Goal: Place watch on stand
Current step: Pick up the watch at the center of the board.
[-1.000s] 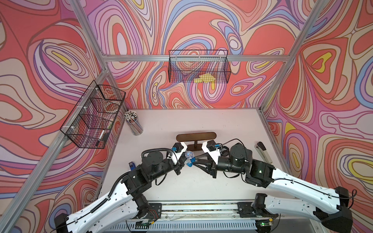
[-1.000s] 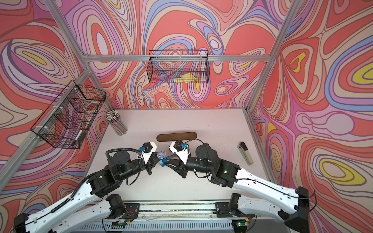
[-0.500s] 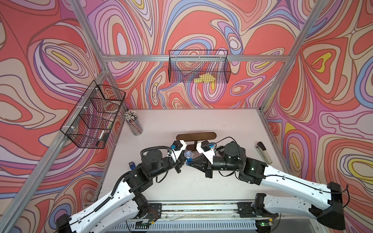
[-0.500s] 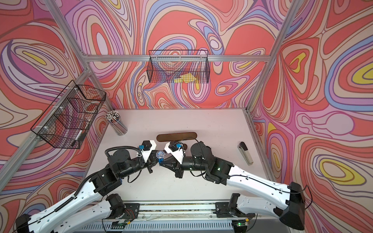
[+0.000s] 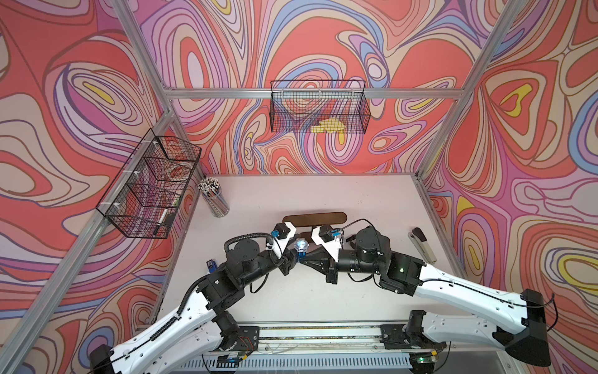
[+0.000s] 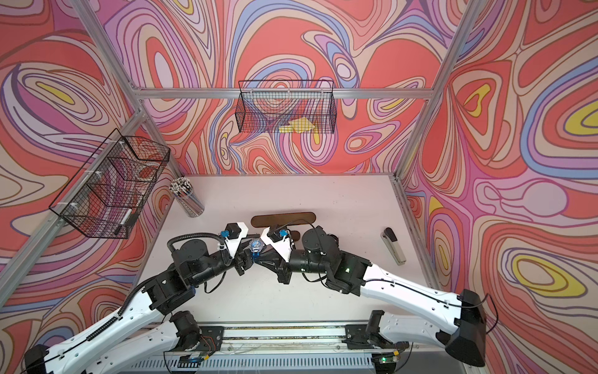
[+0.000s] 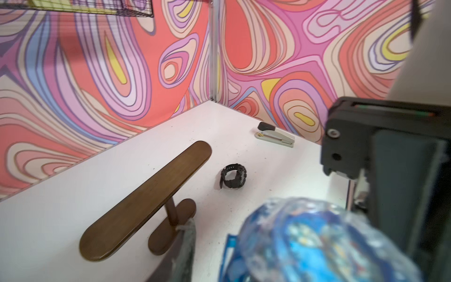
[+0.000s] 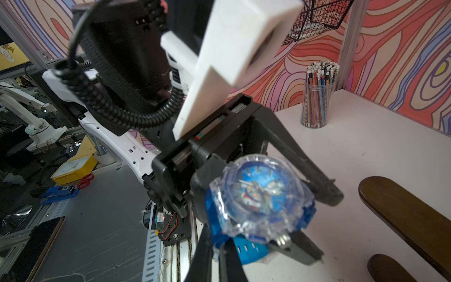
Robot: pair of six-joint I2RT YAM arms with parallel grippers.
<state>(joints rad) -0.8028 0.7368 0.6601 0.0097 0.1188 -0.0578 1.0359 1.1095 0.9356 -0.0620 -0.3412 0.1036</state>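
The watch's case sits off-centre in the fingers of my left gripper. Next, I back off, turn the watch with my right gripper, and then grasp the case's sides [image 5: 301, 244].
A watch [image 5: 301, 246] [image 6: 256, 244] with a clear case, blue dial and blue strap hangs above the table between my two grippers. My right gripper [image 5: 302, 258] [image 8: 217, 263] is shut on its blue strap below the case [image 8: 258, 195]. My left gripper [image 5: 293, 255] stands open, its fingers [image 8: 324, 188] spread on either side of the watch and apart from it. The watch [image 7: 317, 244] fills the left wrist view's lower corner. Just behind the grippers is the dark brown wooden T-shaped stand [image 5: 315, 218] [image 6: 283, 218] [image 7: 146, 200] [image 8: 402, 214], its bar bare.
A black watch [image 7: 233, 175] lies on the table past the stand. A stapler [image 5: 422, 244] [image 7: 274, 138] lies at the right edge, and a cup of pencils [image 5: 213, 197] [image 8: 317, 97] stands at back left. Wire baskets [image 5: 318, 107] [image 5: 149, 184] hang on the walls.
My right arm slid left and its jaws shut on the watch strap. My left gripper, shut on the watch before, has now opened.
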